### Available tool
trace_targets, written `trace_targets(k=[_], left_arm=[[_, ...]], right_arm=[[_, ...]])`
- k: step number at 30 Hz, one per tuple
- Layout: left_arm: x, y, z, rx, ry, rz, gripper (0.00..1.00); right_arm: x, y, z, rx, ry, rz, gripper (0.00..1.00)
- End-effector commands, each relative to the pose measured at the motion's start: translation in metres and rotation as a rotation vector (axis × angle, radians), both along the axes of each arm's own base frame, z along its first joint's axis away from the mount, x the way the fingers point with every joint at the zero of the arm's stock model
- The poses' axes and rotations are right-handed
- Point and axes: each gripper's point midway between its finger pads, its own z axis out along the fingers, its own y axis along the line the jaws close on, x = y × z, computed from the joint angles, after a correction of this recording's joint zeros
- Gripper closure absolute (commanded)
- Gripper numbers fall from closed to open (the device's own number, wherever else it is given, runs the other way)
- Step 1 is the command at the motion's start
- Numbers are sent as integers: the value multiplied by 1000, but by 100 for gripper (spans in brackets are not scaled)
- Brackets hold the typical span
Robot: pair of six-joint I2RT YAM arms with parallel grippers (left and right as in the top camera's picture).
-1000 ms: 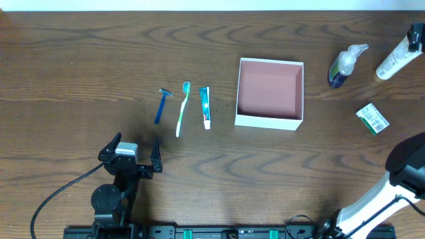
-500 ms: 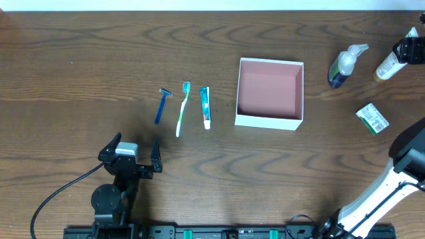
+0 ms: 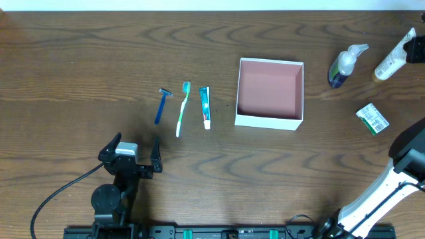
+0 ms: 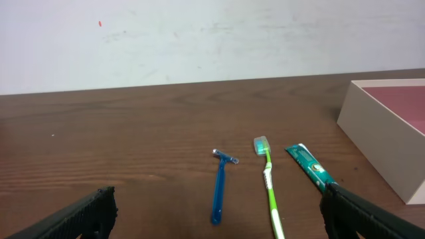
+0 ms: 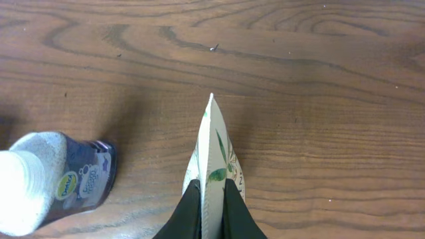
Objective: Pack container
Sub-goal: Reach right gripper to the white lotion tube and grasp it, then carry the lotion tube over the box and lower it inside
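Observation:
My right gripper is to let go of the white tube inside the container's far corner (image 3: 247, 81) on the side of the teal toothpaste tube. The white tube now stands upright on the table.
The container (image 3: 269, 120), a square white box with a pink inside, stands right of the table's middle and holds nothing; its corner shows at the right of the left wrist view (image 4: 392, 143). At the far right, my right gripper (image 5: 211, 199) is shut on the crimped end of a white leaf-printed tube (image 5: 212, 143), which stands upright on the table (image 3: 392, 62). My left gripper (image 3: 133, 153) stands open near the front left. Just beyond its fingers (image 4: 93, 212) lie a blue razor (image 4: 219, 182), a green toothbrush (image 4: 269, 179) and a teal toothpaste tube (image 4: 309, 166).
A pump bottle with a dark blue base (image 3: 342, 66) stands left of the held tube and close to it (image 5: 56, 182). A small green and white packet (image 3: 372, 118) lies to the right of the container. The right arm's white link (image 3: 398, 179) crosses the front right corner.
My right gripper has closed from open onto the end of the white tube. The left arm and the other toiletries have not moved.

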Motion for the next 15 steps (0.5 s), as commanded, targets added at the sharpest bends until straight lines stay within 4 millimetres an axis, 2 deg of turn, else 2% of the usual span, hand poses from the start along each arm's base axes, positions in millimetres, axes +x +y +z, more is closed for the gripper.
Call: trace_targets(k=[1, 4, 7, 11, 15], left_arm=[[0, 0, -16, -2, 36, -2, 2], [0, 0, -16, -2, 36, -2, 2], [0, 0, -16, -2, 36, -2, 2], [0, 0, -16, -2, 36, -1, 2], [0, 0, -16, -2, 36, -2, 2]], right_arm=[[3, -2, 16, 26, -37, -34, 99], [4, -3, 38, 37, -70, -74, 99], [3, -2, 84, 22, -135, -96, 99], [-9, 8, 172, -42, -273, -100, 99], [-38, 33, 274, -107, -459, -106, 99]])
